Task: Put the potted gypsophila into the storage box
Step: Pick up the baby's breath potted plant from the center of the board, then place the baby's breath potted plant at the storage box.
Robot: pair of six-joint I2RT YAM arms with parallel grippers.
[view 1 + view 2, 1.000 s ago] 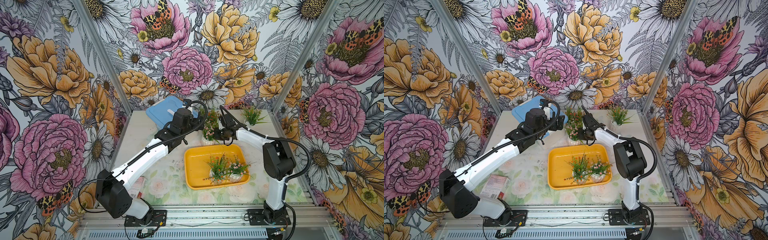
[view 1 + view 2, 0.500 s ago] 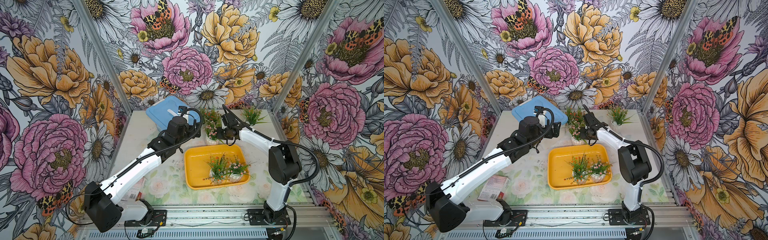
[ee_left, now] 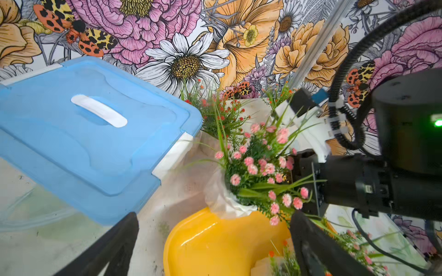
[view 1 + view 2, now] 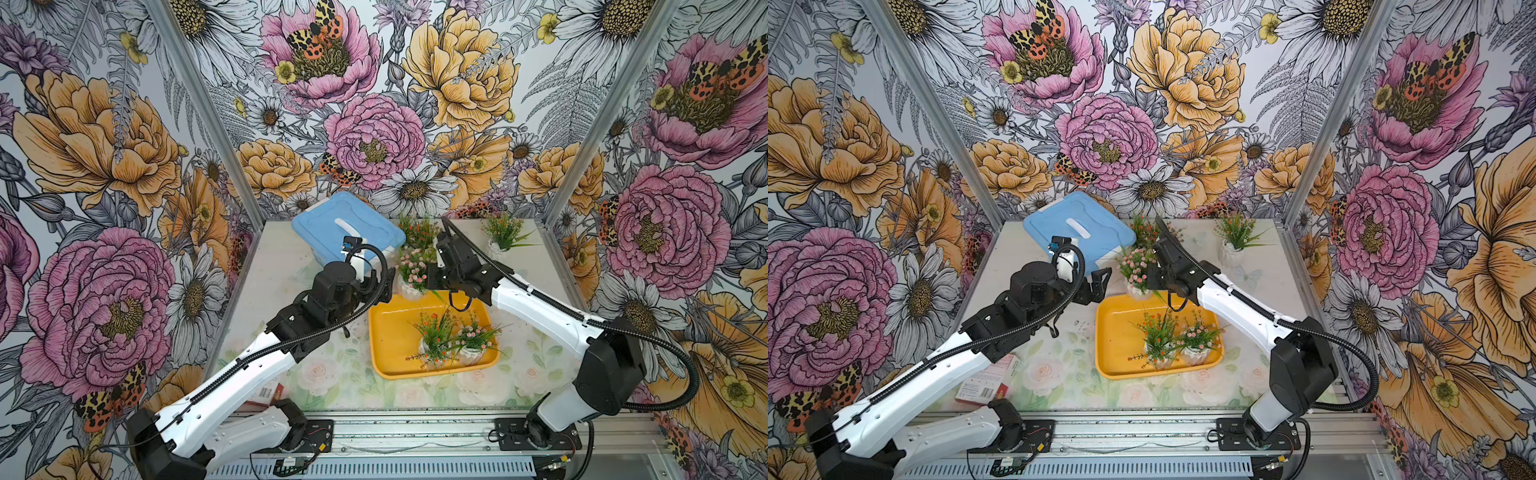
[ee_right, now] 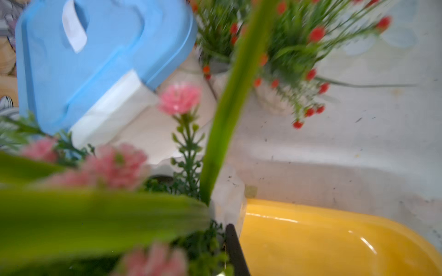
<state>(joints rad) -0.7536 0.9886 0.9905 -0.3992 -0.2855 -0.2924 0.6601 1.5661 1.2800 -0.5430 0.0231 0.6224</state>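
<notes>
I need to release the pink-flowered potted gypsophila, now at the box's far rim, from my right gripper in the yellow storage box's empty near corner (image 4: 394, 355), next to the orange-flowered one.
The yellow tray (image 4: 377, 332) (image 4: 1105, 332) lies mid-table with two potted gypsophila standing in it, an orange-flowered one (image 4: 436, 336) and a pink one (image 4: 473, 337). My right gripper (image 4: 430, 283) (image 4: 1150, 283) is shut on a pink-flowered potted gypsophila (image 4: 413, 269) (image 4: 1136, 266) (image 3: 258, 167); its white pot (image 5: 227, 198) is at the tray's far rim (image 5: 334, 239). My left gripper (image 4: 384, 283) (image 3: 212, 246) stands open and holds nothing, just left of that pot. Two more orange-flowered plants (image 4: 419, 230) (image 4: 503, 232) stand at the back.
A blue-lidded box (image 4: 345, 232) (image 3: 95, 133) with a white handle sits at the back left, close to the held plant. A red and white packet (image 4: 984, 382) lies near the front left under my left arm. Floral walls close in three sides.
My left arm has pulled back toward the front left, away from the plants. The right gripper has carried the pink plant slightly toward the yellow tray.
</notes>
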